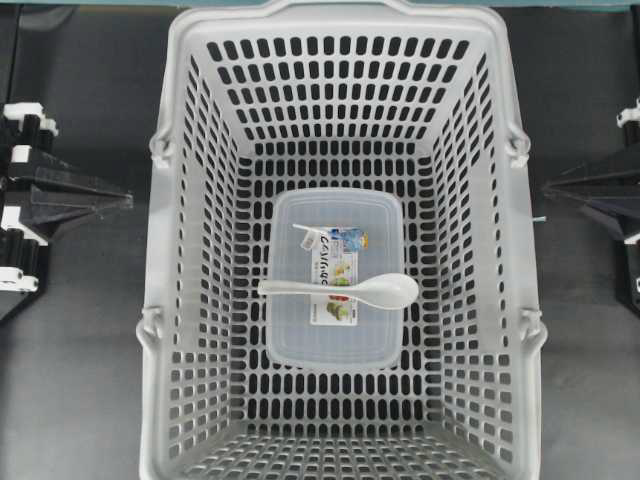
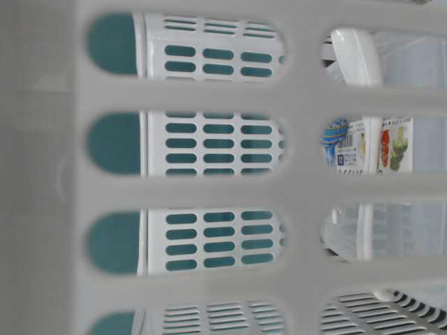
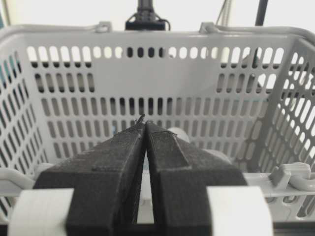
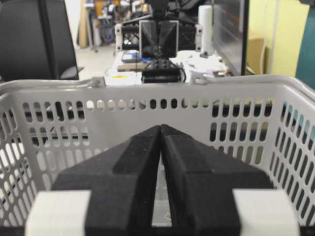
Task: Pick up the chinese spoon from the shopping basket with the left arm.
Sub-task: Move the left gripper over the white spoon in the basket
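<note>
The chinese spoon's handle point(image 1: 324, 289) crosses the clear container's colourful label, and my left gripper should go to that spot next and close there.
The white chinese spoon point(image 1: 340, 290) lies crosswise on the lid of a clear container point(image 1: 300, 340) in the middle of the light-grey shopping basket point(image 1: 160, 300). Its bowl points to the right of the overhead view. My left gripper point(image 1: 126, 200) is outside the basket's left wall, shut and empty. In the left wrist view its closed tips point(image 3: 145, 123) point at the basket's far wall point(image 3: 147, 34). My right gripper point(image 1: 548, 187) is outside the right wall, shut and empty. It also shows in the right wrist view point(image 4: 161, 128).
The container has a colourful label point(image 1: 335, 270). The basket has tall slotted walls and handle hinges point(image 1: 158, 150) on both sides. The table-level view looks through the basket's lattice point(image 2: 209, 188) at the label point(image 2: 394, 143). The dark tabletop point(image 1: 80, 380) lies around the basket.
</note>
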You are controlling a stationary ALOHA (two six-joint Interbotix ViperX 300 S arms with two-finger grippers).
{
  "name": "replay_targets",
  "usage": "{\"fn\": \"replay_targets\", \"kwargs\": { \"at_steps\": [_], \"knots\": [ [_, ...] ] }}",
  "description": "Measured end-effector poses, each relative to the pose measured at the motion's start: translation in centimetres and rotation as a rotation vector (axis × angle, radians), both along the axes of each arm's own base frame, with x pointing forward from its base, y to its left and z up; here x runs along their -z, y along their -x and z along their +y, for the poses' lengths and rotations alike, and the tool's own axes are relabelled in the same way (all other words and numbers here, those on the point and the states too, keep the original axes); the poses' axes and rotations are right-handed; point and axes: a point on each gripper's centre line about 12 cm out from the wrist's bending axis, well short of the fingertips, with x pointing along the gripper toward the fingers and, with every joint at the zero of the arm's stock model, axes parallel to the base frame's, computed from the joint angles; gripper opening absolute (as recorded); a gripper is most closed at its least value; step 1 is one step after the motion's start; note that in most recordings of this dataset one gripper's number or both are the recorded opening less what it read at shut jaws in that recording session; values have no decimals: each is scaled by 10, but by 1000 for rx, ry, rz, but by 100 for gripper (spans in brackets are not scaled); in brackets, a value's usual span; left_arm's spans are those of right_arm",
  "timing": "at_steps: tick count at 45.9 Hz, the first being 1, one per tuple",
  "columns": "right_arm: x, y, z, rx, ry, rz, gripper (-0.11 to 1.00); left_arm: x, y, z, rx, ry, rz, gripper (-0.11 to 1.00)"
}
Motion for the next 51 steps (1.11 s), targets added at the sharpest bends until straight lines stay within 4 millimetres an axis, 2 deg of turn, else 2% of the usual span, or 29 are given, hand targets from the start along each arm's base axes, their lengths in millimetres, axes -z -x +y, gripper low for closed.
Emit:
{"fn": "replay_targets", "kwargs": {
  "at_steps": [4,6,9,22,30,39,42,46,49,51],
  "knots": [
    [0,0,0,1,-15,-2,7,1,-2,-1,4,-5,41,5],
    [0,0,-1,2,-30,-2,3,1,-4,0,3,-5,94,0],
    [0,0,-1,3,-40,-2,0,-3,-7,0,2,-2,150,0],
    [-1,1,-1,4,-53,-5,0,-51,-24,2,-13,-11,320,0],
    [-1,1,-1,4,-55,-5,0,-72,-57,2,-18,-20,457,0],
    [-1,1,-1,2,-84,-2,1,-70,-102,2,-16,-33,618,0],
    [0,1,-2,3,-92,7,7,-67,-115,1,-12,-35,662,0],
    [2,1,-2,3,-98,19,19,-61,-132,-1,-7,-37,722,0],
    [2,1,-2,3,-96,28,35,-57,-144,-3,-4,-41,759,1],
    [2,0,-2,4,-98,33,45,-54,-152,-3,-3,-41,782,6]
  ]
}}
